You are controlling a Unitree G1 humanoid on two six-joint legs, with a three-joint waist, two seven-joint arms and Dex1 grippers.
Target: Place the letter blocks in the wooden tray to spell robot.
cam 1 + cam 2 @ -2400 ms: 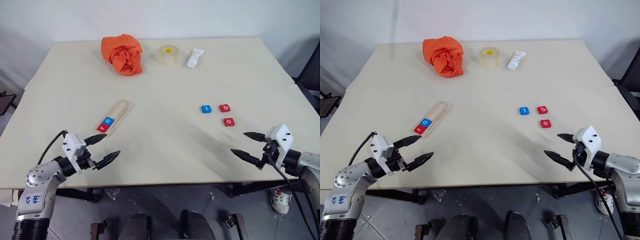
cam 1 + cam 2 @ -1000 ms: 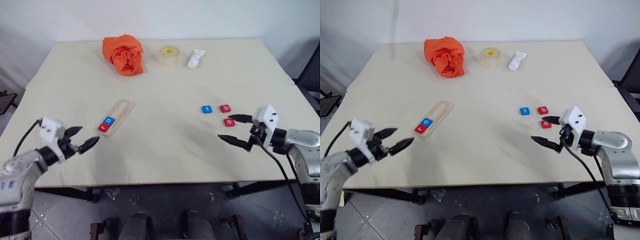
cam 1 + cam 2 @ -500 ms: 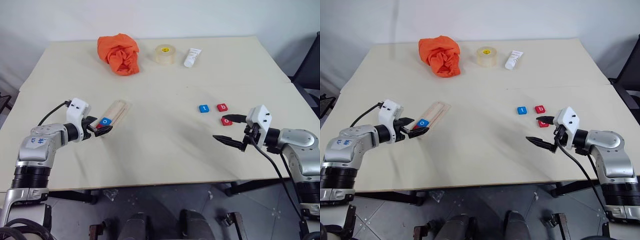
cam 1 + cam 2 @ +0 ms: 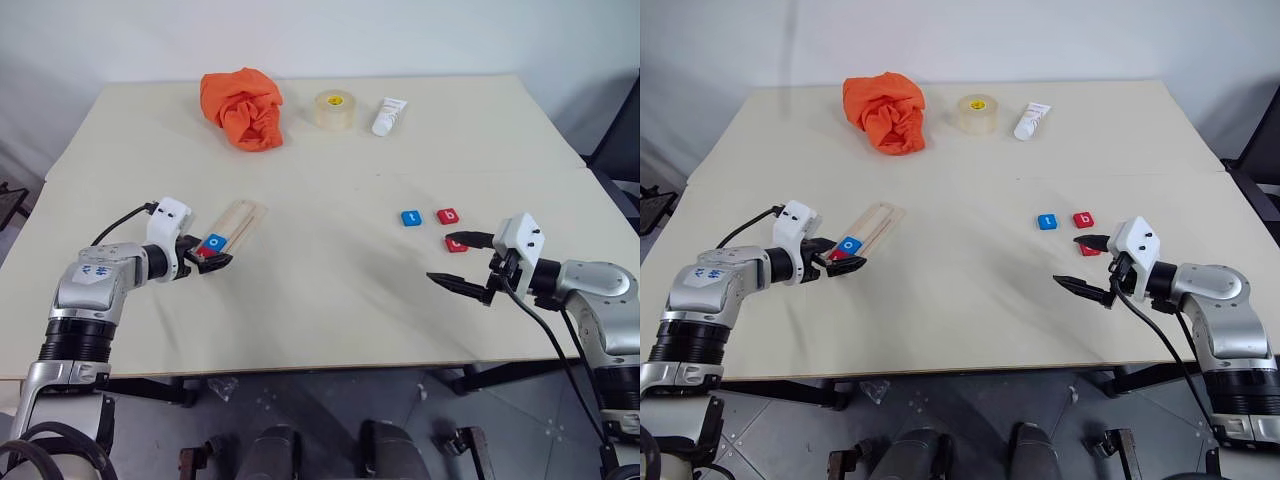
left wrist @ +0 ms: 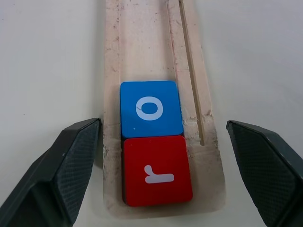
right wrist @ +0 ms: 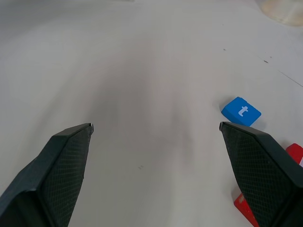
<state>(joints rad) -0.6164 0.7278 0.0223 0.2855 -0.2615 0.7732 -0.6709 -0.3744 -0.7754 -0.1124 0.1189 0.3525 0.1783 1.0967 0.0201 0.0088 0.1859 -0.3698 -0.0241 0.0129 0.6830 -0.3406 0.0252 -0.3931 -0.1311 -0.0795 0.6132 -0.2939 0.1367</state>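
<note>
My right gripper needs to close on opposite sides of the red "b" block [image 4: 447, 216] [image 6: 296, 152], since "b" comes next after the "r" and "o" in the wooden tray.
The wooden tray [image 4: 236, 222] lies slanted on the left half of the table. A blue "o" block [image 5: 151, 109] and a red "r" block [image 5: 157, 170] sit side by side at its near end. My left gripper [image 4: 207, 254] is open, with one finger on either side of that end and not touching it. On the right lie a blue "t" block [image 4: 411, 217], a red "b" block [image 4: 447, 215] and a red "o" block [image 4: 456, 243], which is partly behind a finger. My right gripper [image 4: 448, 258] hangs open just in front of them, holding nothing.
An orange cloth [image 4: 243, 108], a roll of tape [image 4: 335, 108] and a white tube [image 4: 389, 116] stand along the far edge of the table [image 4: 330, 310]. A dark chair [image 4: 622, 140] is past the table's right side.
My left gripper has come forward and right from the table's front left edge to the tray's near end, and now straddles it. The right gripper has moved a little to the left, toward the blocks.
</note>
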